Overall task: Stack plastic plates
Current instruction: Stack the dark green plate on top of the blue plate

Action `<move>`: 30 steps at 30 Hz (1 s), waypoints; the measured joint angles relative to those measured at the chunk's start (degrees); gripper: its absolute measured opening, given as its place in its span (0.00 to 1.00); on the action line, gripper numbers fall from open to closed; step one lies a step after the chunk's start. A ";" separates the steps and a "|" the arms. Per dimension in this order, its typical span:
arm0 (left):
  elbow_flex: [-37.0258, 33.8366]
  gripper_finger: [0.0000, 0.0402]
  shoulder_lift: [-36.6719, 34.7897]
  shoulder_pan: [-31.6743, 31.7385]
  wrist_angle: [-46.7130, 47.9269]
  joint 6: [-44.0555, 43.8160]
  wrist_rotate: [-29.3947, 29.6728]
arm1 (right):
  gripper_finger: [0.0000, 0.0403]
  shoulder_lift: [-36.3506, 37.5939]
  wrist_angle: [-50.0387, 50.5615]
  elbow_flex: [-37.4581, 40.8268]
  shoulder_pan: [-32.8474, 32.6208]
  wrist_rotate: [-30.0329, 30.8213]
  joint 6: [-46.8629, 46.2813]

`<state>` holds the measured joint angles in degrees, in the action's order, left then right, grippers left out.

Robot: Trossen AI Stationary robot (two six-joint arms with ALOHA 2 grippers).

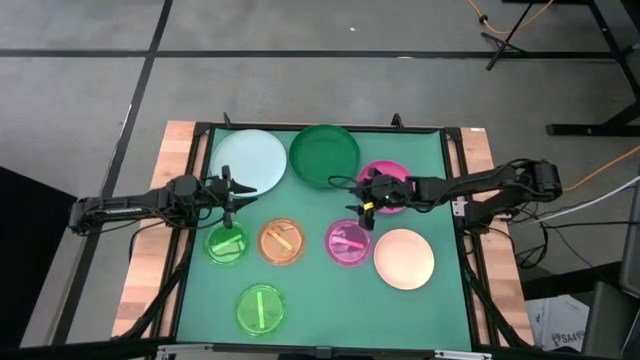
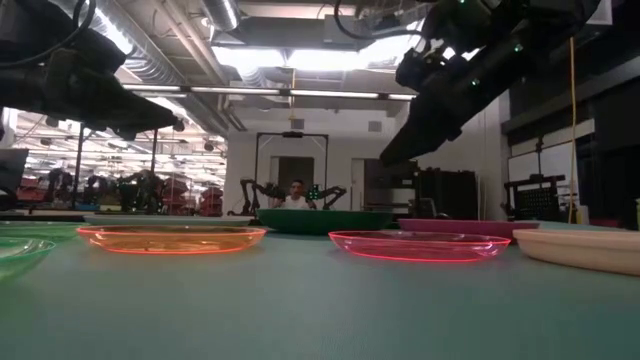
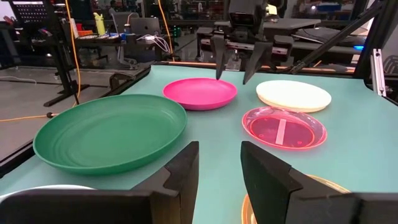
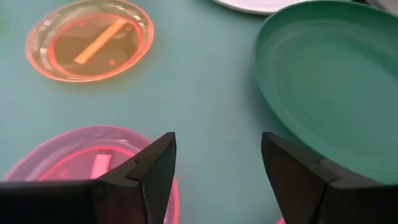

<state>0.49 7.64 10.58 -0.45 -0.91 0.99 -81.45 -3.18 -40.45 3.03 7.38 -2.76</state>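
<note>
The dark green plate's near rim (image 1: 334, 185) (image 4: 265, 93), on the side facing the pink plate, is the spot my right gripper will go to next and close on.
Several plastic plates lie flat and apart on the green mat. At the far side are the pale blue (image 1: 248, 160), dark green (image 1: 324, 155) and magenta (image 1: 390, 178) plates, and the cream plate (image 1: 404, 258) lies at the near right. The smaller translucent ones are a green (image 1: 227, 243), an orange (image 1: 282, 241), a pink (image 1: 349, 241) and a second green plate (image 1: 260, 308). My right gripper (image 1: 363, 197) hangs open above the mat between the magenta and pink plates (image 4: 74, 162), slanting down. My left gripper (image 1: 244, 190) stands open beside the pale blue plate.
The mat's black frame (image 1: 455, 140) and wooden table edges (image 1: 150, 250) border the work area. Bare mat (image 1: 330, 310) lies at the near middle. In the low view, a person (image 2: 295, 198) and other equipment show far behind the table.
</note>
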 joint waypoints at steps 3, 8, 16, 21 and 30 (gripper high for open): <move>0.00 0.28 0.00 0.01 0.00 0.00 0.00 | 0.56 -0.02 -0.24 0.00 0.00 0.61 2.28; 0.00 0.28 0.00 0.01 0.00 0.00 0.00 | 0.56 -1.31 -5.03 0.00 0.45 0.37 5.47; 0.00 0.28 0.01 0.01 0.00 0.01 0.00 | 0.56 -5.45 -10.16 -1.57 5.23 -2.89 7.80; 0.00 0.28 0.00 0.00 0.00 0.01 0.01 | 0.56 -9.92 -9.70 -4.92 7.99 -4.51 13.46; 0.00 0.28 0.00 0.01 0.00 0.02 0.02 | 0.56 -17.78 -6.76 -12.04 10.68 -8.49 18.37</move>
<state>0.49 7.64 10.59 -0.45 -0.89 1.02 -99.23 -9.94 -52.49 13.71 -1.10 15.62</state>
